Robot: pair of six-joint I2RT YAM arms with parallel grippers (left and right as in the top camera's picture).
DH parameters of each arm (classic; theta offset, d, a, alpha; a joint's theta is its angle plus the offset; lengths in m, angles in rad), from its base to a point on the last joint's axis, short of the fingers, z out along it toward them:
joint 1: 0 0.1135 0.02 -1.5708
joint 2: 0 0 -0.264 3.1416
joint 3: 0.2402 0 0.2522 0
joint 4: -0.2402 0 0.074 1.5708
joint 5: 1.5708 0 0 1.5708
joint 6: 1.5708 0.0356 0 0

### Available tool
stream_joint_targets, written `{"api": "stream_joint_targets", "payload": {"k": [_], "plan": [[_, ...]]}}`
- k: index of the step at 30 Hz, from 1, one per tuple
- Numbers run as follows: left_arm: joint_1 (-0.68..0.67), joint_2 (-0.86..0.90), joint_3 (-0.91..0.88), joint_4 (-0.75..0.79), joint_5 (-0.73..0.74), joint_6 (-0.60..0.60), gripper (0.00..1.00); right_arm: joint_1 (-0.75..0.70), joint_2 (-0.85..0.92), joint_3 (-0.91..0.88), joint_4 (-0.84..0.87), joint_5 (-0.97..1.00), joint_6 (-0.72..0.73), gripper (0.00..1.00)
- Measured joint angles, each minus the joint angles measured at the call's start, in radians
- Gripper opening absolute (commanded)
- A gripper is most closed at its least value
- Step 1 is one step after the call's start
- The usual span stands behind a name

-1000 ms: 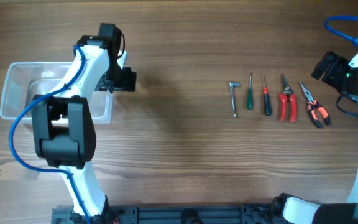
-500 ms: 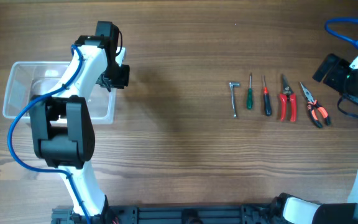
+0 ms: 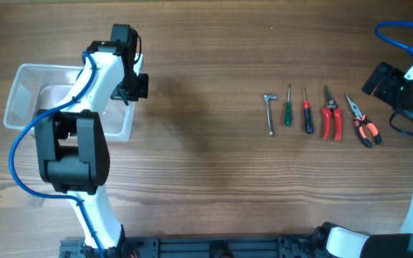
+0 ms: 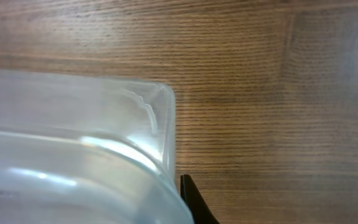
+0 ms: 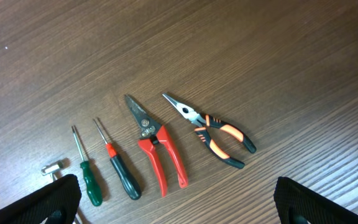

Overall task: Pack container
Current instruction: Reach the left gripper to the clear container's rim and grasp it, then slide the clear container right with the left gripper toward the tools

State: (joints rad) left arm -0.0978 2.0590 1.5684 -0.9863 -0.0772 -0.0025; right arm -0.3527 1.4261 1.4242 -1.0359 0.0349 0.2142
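I will use my left gripper to set the container down and let go of it on the bare part of the table (image 3: 193, 99) close beside the socket wrench.
The container (image 3: 24, 89), a clear shallow plastic tub, sits at the table's left side. My left gripper (image 3: 130, 92) is shut on its right wall. In the left wrist view one black finger (image 4: 190, 200) presses the outside of that wall (image 4: 166, 134); the other finger is hidden behind the cloudy plastic. My right gripper (image 3: 383, 79) hovers open at the far right, above and right of the tools. Its two pads stand wide apart in the right wrist view (image 5: 179, 208) with nothing between them.
Hand tools lie in a row right of centre: an L-shaped socket wrench (image 3: 269, 113), a green screwdriver (image 3: 288, 107), a red-and-black screwdriver (image 3: 307, 113), red cutters (image 3: 330, 115) and orange-black pliers (image 3: 363, 123). A blue cable (image 3: 396, 32) loops at the top right.
My left gripper closed on the container's right wall. The tub's far left corner has shifted up in the overhead view, as if tilted. The right arm stayed still.
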Motion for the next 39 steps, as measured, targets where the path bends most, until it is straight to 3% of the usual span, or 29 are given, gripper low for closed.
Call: {"api": "stream_joint_targets", "payload": {"k": [8,19,27,39], "plan": [[-0.094,0.0,0.0,-0.008,-0.014,-0.177,0.04,0.0,0.0,0.0,0.0,0.0,0.0,1.0],[-0.433,0.0,0.09,-0.034,-0.007,-0.379,0.04,0.0,0.0,0.0,0.0,0.0,0.0,1.0],[-0.581,0.0,0.195,0.101,-0.003,-0.58,0.04,0.0,0.0,0.0,0.001,0.0,0.0,1.0],[-0.641,0.0,0.196,0.209,-0.021,-0.637,0.04,0.0,0.0,0.0,0.0,0.0,0.0,1.0]]}}
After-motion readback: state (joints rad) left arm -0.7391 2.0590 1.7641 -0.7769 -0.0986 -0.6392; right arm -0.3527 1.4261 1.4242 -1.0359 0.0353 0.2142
